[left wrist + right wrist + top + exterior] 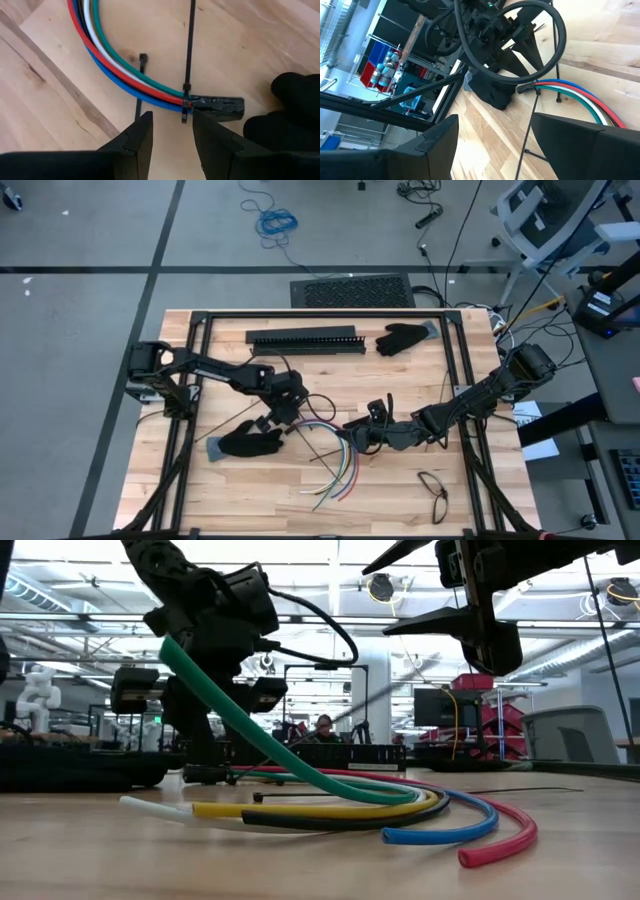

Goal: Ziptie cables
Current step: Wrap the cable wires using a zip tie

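Observation:
The zip tie's loop sticks out loose past the blue cable, so next my left gripper pinches the loop's end [184, 119] before my right gripper reaches for the zip tie's tail.
The cables [335, 470] are coloured wires that fan out on the table. At the other end they join in a black-wrapped end [220, 106]. A thin black zip tie [186, 100] circles the bundle beside that wrap, and its tail runs away across the wood. A second zip tie [141, 75] lies loose beside the bundle. My left gripper [172, 135] is open and hovers over the tied spot, a finger on each side of the tie's head. My right gripper [492, 145] is open above the cables' bend [368, 430]. In the low view the green cable [250, 730] arcs up off the table.
A black glove [250, 442] lies right next to the tied end, and another glove [400, 337] sits near the far edge. A long black slotted bar [305, 340] is beside it. Eyeglasses [433, 490] rest near the table's near right. A black frame [455, 360] borders the table.

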Motion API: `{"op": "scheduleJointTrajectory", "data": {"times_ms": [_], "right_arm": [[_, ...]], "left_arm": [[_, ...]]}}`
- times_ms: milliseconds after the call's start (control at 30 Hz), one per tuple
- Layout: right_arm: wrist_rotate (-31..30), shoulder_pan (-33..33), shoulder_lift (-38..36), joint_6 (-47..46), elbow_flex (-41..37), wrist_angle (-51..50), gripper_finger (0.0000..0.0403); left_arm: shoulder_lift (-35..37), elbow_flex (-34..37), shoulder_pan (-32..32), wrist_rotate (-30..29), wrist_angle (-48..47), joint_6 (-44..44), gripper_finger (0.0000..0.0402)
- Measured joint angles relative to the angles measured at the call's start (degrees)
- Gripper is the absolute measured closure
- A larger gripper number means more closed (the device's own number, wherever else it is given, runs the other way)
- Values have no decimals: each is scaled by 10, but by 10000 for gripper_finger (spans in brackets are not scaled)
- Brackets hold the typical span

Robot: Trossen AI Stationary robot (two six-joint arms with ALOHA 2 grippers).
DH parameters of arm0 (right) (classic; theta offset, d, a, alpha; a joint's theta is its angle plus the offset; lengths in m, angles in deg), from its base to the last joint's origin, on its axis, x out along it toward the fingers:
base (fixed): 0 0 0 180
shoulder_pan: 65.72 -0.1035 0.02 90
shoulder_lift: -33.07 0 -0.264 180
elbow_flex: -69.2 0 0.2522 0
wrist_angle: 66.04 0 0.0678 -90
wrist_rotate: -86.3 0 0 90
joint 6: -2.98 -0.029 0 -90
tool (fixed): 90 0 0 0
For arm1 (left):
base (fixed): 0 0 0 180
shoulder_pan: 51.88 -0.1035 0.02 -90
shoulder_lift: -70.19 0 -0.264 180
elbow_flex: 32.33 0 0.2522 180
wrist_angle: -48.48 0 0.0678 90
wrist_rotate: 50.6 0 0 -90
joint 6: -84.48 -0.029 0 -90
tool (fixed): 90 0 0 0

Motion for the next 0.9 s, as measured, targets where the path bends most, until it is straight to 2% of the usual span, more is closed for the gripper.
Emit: {"op": "scheduleJointTrajectory", "data": {"times_ms": [100,567,900], "right_arm": [[0,0,0,2,0,-1,154],[0,0,0,4,0,-1,154],[0,0,0,10,0,0,154]], "left_arm": [[0,0,-2,19,-1,0,265],[-20,0,-2,26,-1,0,266],[-23,0,-2,26,-2,-1,307]]}}
